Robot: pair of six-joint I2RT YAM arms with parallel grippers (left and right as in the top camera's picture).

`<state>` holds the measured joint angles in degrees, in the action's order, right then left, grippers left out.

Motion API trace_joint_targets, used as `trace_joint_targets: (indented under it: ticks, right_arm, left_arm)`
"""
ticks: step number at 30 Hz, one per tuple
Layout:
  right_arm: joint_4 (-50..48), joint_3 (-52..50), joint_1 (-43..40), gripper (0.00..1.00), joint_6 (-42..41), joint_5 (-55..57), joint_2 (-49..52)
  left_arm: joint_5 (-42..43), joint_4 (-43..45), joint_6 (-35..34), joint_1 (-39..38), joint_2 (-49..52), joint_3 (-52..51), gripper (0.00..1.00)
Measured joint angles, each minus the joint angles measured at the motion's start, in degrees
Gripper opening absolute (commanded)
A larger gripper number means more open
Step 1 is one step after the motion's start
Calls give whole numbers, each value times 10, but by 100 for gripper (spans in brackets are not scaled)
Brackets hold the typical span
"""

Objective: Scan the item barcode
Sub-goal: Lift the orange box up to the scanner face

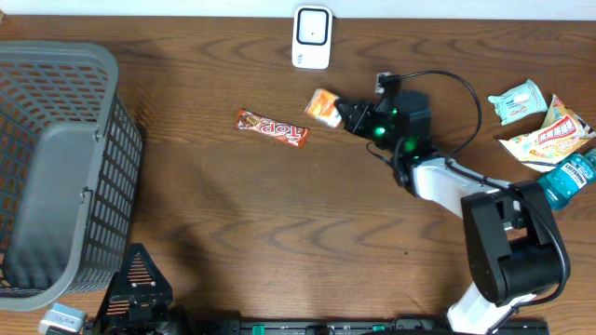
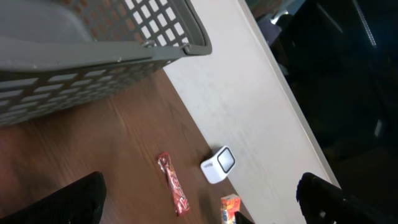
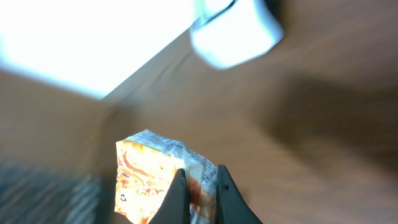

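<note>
My right gripper is to release the snack packet soon. Next, I set it free on the table (image 1: 515, 188), beside the base of the blue bottle.
The item, an orange and white snack packet (image 1: 322, 107), hangs just above the table below the white barcode scanner (image 1: 312, 37). My right gripper (image 1: 344, 114) is shut on the packet's right edge. In the right wrist view the packet (image 3: 146, 177) is pinched between the fingers of the right gripper (image 3: 200, 183), with the scanner (image 3: 236, 34) ahead and above. My left gripper (image 2: 202, 202) stands wide open and holds nothing, high at the near left by the basket. Its view shows the scanner (image 2: 219, 165) and the packet (image 2: 230, 208) far ahead.
A red-brown candy bar (image 1: 271, 128) lies left of the packet. A grey mesh basket (image 1: 56, 167) fills the left side. At the right edge lie a mint-green packet (image 1: 517, 100), an orange and white pouch (image 1: 549, 135) and a blue bottle (image 1: 570, 177).
</note>
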<state>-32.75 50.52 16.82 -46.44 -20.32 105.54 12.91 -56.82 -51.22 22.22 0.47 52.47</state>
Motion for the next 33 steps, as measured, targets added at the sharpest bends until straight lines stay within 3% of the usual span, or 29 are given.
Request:
trace_joint_targets:
  ticks: [5, 11, 18, 25, 33]
  right_arm:
    - [-58, -1, 49, 1, 38, 224, 6]
    - [-188, 19, 69, 1, 114, 317, 55]
    - [-161, 175, 68, 1, 215, 334, 176]
    - [-66, 382, 67, 1, 289, 336, 259]
    - [-39, 544, 67, 1, 330, 351, 379]
  left_arm:
    - [0, 0, 0, 13, 0, 0, 98]
    - [0, 0, 0, 34, 0, -3, 98]
    - [0, 0, 0, 50, 0, -4, 98]
    - [0, 0, 0, 59, 0, -5, 98]
    - [0, 0, 0, 59, 0, -5, 98]
